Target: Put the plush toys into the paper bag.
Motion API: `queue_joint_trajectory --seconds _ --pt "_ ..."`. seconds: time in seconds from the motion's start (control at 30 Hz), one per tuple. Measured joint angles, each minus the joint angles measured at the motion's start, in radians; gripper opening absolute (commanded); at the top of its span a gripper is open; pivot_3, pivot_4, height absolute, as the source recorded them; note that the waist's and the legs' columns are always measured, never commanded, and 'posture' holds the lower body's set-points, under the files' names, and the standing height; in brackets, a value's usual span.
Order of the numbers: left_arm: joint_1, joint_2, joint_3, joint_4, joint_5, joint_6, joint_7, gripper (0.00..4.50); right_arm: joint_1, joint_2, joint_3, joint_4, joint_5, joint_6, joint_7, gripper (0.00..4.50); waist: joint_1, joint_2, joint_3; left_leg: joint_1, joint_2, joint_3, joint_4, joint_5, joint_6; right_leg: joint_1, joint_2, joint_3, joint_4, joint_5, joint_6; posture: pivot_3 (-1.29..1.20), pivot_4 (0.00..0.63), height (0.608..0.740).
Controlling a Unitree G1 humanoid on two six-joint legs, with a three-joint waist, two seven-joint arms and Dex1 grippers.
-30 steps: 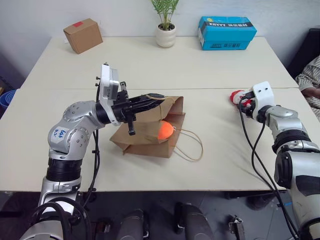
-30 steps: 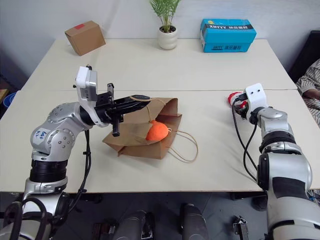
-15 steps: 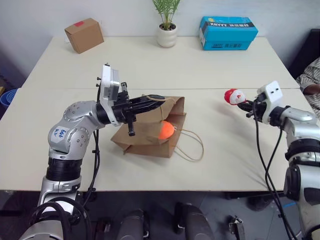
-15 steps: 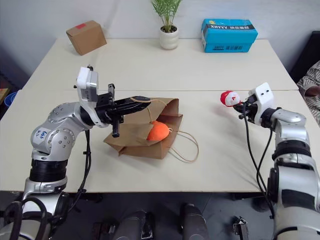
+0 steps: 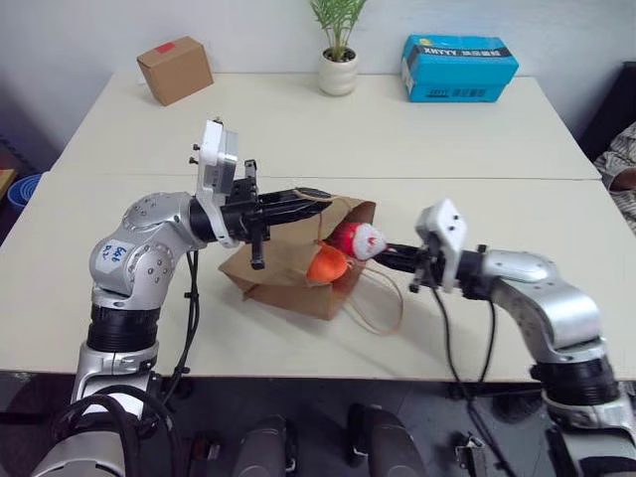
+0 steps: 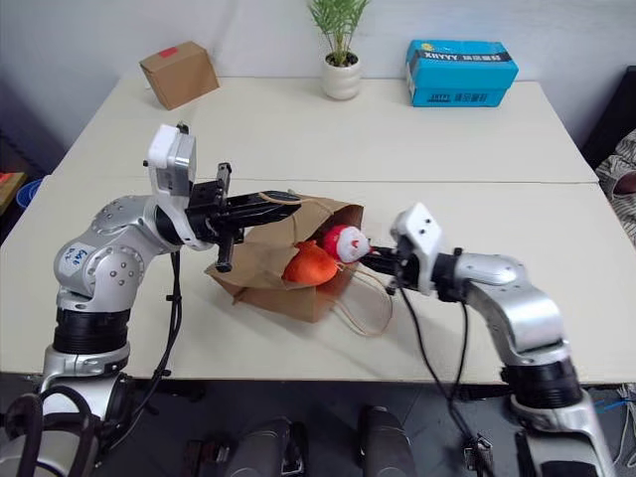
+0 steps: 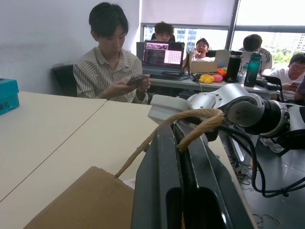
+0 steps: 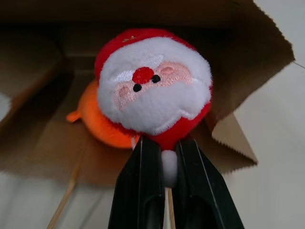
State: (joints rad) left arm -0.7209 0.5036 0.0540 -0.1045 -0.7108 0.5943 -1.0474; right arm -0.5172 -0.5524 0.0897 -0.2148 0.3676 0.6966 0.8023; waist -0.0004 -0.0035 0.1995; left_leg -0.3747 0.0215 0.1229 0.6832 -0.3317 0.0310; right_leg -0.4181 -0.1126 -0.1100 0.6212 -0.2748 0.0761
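Note:
Next, I let go of the paper bag with my left gripper, standing it on the table [image 5: 357,274] with the red-and-white plush toy inside.
The brown paper bag [image 5: 283,273] lies on its side mid-table, its mouth facing right. My left gripper [image 5: 316,195] is shut on the bag's upper cord handle [image 7: 190,119], holding the mouth up. The orange plush toy [image 5: 326,265] rests in the bag's mouth. My right gripper [image 5: 383,253] is shut on the small round red-and-white plush toy [image 8: 155,88] and holds it at the bag's opening, just above the orange one. The bag's lower cord handle [image 5: 383,308] loops out over the table under my right gripper.
At the back of the table stand a small cardboard box [image 5: 175,70] with a red label, a potted plant [image 5: 338,60] and a blue box [image 5: 460,68]. A seated person's sleeve [image 5: 621,159] shows at the right edge. Several people sit beyond the table in the left wrist view.
My right gripper shut on the red-and-white toy at the table's right side, lifted it and carried it left to the bag's mouth. The left gripper kept holding the handle in place.

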Motion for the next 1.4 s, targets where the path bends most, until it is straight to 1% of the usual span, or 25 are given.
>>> queue_joint_trajectory --seconds 0.1,0.2,0.37,0.4,0.43,0.5,0.6,0.67,0.77,0.87,0.97,1.03,1.13,1.2,1.27,1.3,1.4 --pt "-0.002 0.000 -0.001 -0.003 -0.008 0.013 -0.004 0.00 -0.073 0.053 0.087 0.104 -0.098 -0.037 -0.058 0.00 -0.002 0.000 0.000 -0.001 -0.001 0.000 0.000 0.000 0.001 0.000 0.000 0.000 -0.001 0.000 0.000 0.00 0.150 0.740" --pt "-0.003 0.000 -0.004 -0.005 -0.011 0.027 -0.013 0.00 -0.139 0.168 0.133 0.196 -0.155 -0.039 -0.143 0.00 -0.005 0.000 0.000 -0.001 0.000 0.001 0.000 0.000 0.001 -0.001 0.001 0.000 0.000 0.000 0.000 0.00 0.150 0.740" --pt "-0.002 0.002 -0.006 -0.006 -0.011 0.033 -0.022 0.00 -0.176 0.221 0.209 0.271 -0.280 -0.027 -0.272 0.00 -0.006 0.000 0.000 -0.001 0.000 0.001 0.000 0.000 0.001 -0.001 0.000 0.000 0.000 0.000 0.000 0.00 0.150 0.740" --pt "-0.002 0.003 -0.006 -0.006 -0.011 0.033 -0.023 0.00 -0.177 0.231 0.209 0.281 -0.287 -0.014 -0.279 0.30 -0.005 0.000 0.000 -0.001 -0.001 0.001 0.000 0.000 0.001 -0.001 0.000 0.000 0.000 0.000 0.000 0.00 0.150 0.740" --pt "-0.001 0.003 -0.006 -0.006 -0.011 0.033 -0.023 0.00 -0.176 0.242 0.208 0.282 -0.281 0.006 -0.275 0.68 -0.005 0.000 0.000 -0.001 -0.001 0.000 0.000 0.000 0.001 -0.001 0.000 0.000 0.000 0.000 0.000 0.00 0.150 0.740" --pt "-0.001 0.003 -0.005 -0.006 -0.011 0.033 -0.023 0.00 -0.169 0.245 0.208 0.264 -0.257 0.031 -0.247 1.28 -0.005 0.000 0.000 -0.001 0.000 0.000 0.000 0.000 0.001 -0.001 0.000 0.000 0.000 0.000 0.000 0.00 0.150 0.740" --pt "0.007 0.003 -0.004 -0.006 -0.011 0.032 -0.023 0.00 -0.147 0.206 0.203 0.195 -0.203 0.071 -0.171 2.43 -0.005 0.000 0.000 -0.001 0.000 0.000 0.000 0.000 0.001 -0.001 0.000 0.000 0.000 0.000 0.000 0.00 0.150 0.740" --pt "0.020 0.004 -0.002 -0.008 -0.011 0.027 -0.023 0.00 -0.138 0.170 0.161 0.163 -0.151 0.115 -0.124 3.11 -0.005 0.000 0.000 -0.002 -0.001 0.000 0.000 0.000 0.002 -0.001 0.000 0.000 0.000 0.000 0.000 0.00 0.150 0.740" --pt "0.031 0.004 -0.002 -0.011 -0.010 0.025 -0.020 0.00 -0.145 0.115 0.053 0.138 -0.046 0.243 -0.066 4.14 -0.003 0.000 0.000 -0.002 0.000 0.000 0.000 0.000 0.002 -0.001 0.000 0.000 0.000 0.000 0.000 0.00 0.150 0.740" --pt "0.040 0.006 0.002 -0.032 -0.010 0.021 -0.015 0.00 -0.145 -0.031 0.017 0.111 0.050 0.374 0.042 4.14 -0.002 0.000 0.000 -0.002 0.000 0.000 0.000 -0.001 0.004 -0.001 -0.001 0.000 -0.001 0.000 0.000 0.00 0.150 0.740" --pt "0.047 0.007 0.004 -0.040 -0.010 0.016 -0.010 0.00 -0.129 -0.125 0.029 0.112 0.063 0.398 0.111 4.14 -0.003 -0.001 0.000 -0.002 0.000 0.000 0.000 -0.001 0.004 -0.001 -0.001 0.000 -0.001 0.000 0.000 0.00 0.150 0.740" --pt "0.047 0.007 0.004 -0.041 -0.010 0.016 -0.007 0.00 -0.122 -0.134 0.049 0.150 0.053 0.389 0.119 4.14 -0.008 -0.001 0.000 -0.001 0.000 0.001 0.000 -0.001 0.004 -0.001 0.000 0.000 -0.001 0.000 0.000 0.00 0.150 0.740" --pt "0.050 0.007 0.005 -0.045 -0.010 0.015 0.000 0.00 -0.116 -0.112 0.065 0.185 0.041 0.348 0.119 4.14 -0.013 -0.002 -0.001 0.000 0.001 0.001 0.000 -0.001 0.003 -0.001 0.000 0.000 -0.001 0.000 0.000 0.00 0.150 0.740" --pt "0.050 0.007 0.005 -0.045 -0.010 0.015 0.003 0.00 -0.111 -0.088 0.067 0.194 0.038 0.336 0.117 3.74 -0.017 -0.003 -0.001 0.000 0.001 0.001 0.000 -0.001 0.003 0.000 0.000 0.000 0.000 0.000 0.000 0.00 0.150 0.740" --pt "0.051 0.007 0.005 -0.045 -0.010 0.014 0.007 0.00 -0.098 -0.054 0.059 0.196 0.048 0.334 0.117 3.21 -0.022 -0.004 -0.002 0.000 0.001 0.001 0.000 -0.001 0.002 0.000 0.000 0.000 -0.001 0.000 0.000 0.00 0.150 0.740" --pt "0.050 0.007 0.005 -0.045 -0.010 0.014 0.007 0.00 -0.094 -0.034 0.058 0.196 0.061 0.342 0.121 2.79 -0.025 -0.004 -0.002 0.000 0.001 0.001 0.000 -0.001 0.002 0.000 0.000 0.000 -0.001 0.000 0.000 0.00 0.150 0.740" --pt "0.050 0.007 0.005 -0.045 -0.010 0.013 0.008 0.00 -0.085 -0.003 0.059 0.196 0.105 0.376 0.139 1.75 -0.027 -0.004 -0.002 0.000 0.001 0.001 0.000 -0.001 0.002 0.000 0.000 0.000 -0.001 0.000 0.000 0.00 0.150 0.740"
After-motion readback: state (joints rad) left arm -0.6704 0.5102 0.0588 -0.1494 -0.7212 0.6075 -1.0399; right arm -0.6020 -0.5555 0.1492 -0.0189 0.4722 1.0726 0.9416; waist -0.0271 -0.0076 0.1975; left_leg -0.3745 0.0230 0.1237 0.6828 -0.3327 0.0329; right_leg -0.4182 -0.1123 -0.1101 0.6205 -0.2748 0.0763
